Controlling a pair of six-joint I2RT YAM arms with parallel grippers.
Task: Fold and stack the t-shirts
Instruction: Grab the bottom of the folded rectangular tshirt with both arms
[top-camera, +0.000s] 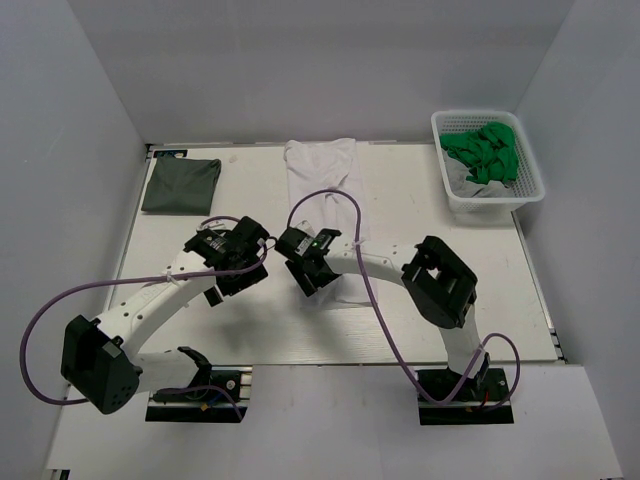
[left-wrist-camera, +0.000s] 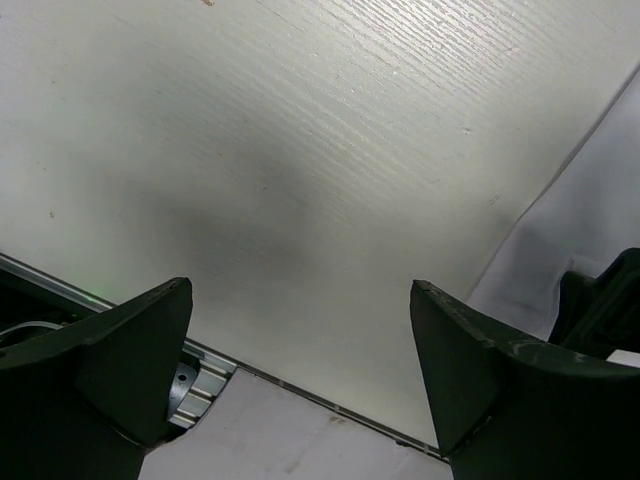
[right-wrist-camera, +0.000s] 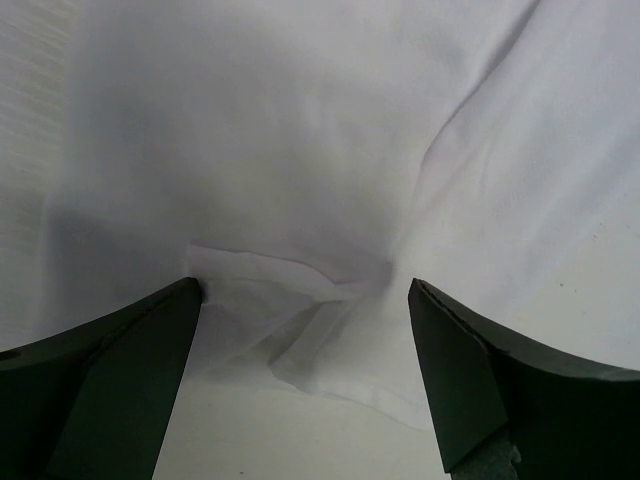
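Note:
The robot's left gripper needs to next go to the white t-shirt's near corner (top-camera: 306, 304) (left-wrist-camera: 486, 299), on the side toward the dark grey-green t-shirt, and close there.
The white t-shirt (top-camera: 322, 170) lies as a long narrow strip down the middle of the table, from the far edge towards the arms. A dark grey-green t-shirt (top-camera: 181, 185) lies folded flat at the far left. My right gripper (top-camera: 314, 282) hovers open over the white shirt's near end. In the right wrist view the crumpled near hem (right-wrist-camera: 330, 300) lies between the spread fingers, with the right gripper (right-wrist-camera: 305, 285) holding nothing. My left gripper (top-camera: 235, 283) is open over bare table just left of the white shirt (left-wrist-camera: 590, 200); the left gripper (left-wrist-camera: 300, 290) is empty.
A white basket (top-camera: 524, 150) at the far right holds green cloth (top-camera: 483, 152). The table's near edge (left-wrist-camera: 300, 385) runs just below the left fingers. Purple cables (top-camera: 345, 200) loop above both wrists. Grey walls close in the table on three sides.

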